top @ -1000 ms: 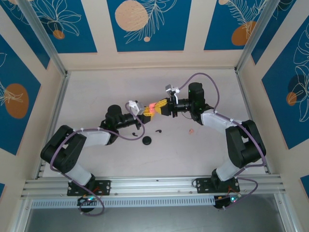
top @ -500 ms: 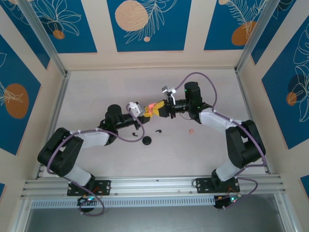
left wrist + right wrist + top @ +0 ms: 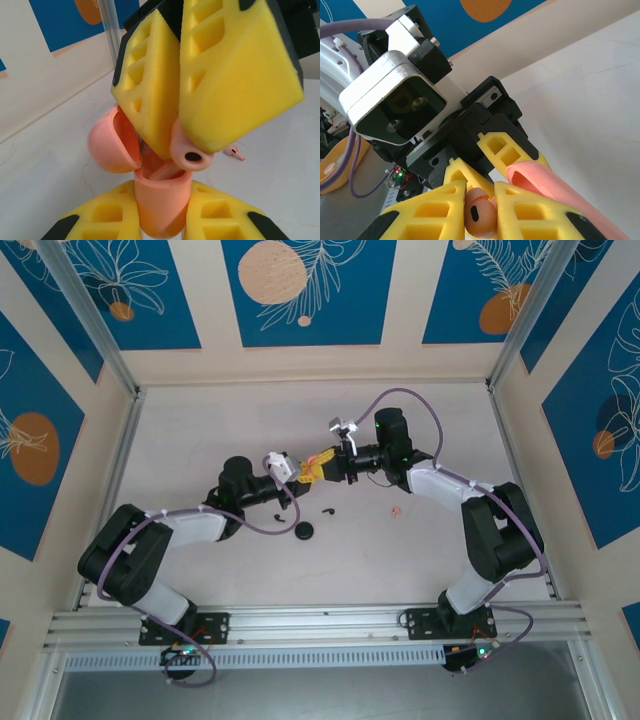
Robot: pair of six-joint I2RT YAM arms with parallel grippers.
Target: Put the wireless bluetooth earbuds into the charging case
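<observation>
The pale pink earbud's stem slants over the case's opening, so I will open my right gripper, back off and take the earbud's head (image 3: 194, 159) from another angle.
My left gripper (image 3: 161, 191) is shut on the body of the pink charging case (image 3: 159, 210), which stands upright with its lid (image 3: 111, 146) hinged open to the left. My right gripper (image 3: 184, 144) comes down from above, shut on a pale pink earbud (image 3: 193, 152) that sits at the rim of the case's opening. The right wrist view shows that bud (image 3: 480, 214) pinched between the yellow fingers (image 3: 440, 210). A second pink earbud (image 3: 233, 151) lies on the table (image 3: 397, 510). Two black earbuds (image 3: 327, 510) (image 3: 281, 518) lie below the meeting grippers (image 3: 312, 466).
A small black round object (image 3: 304, 531) rests on the table just in front of the left arm (image 3: 190, 525). Patterned walls and aluminium rails (image 3: 110, 490) enclose the pale table surface (image 3: 200, 430).
My right gripper has shifted left and closed in over the case held by my left gripper, covering most of the pink from above. The left arm has barely moved.
</observation>
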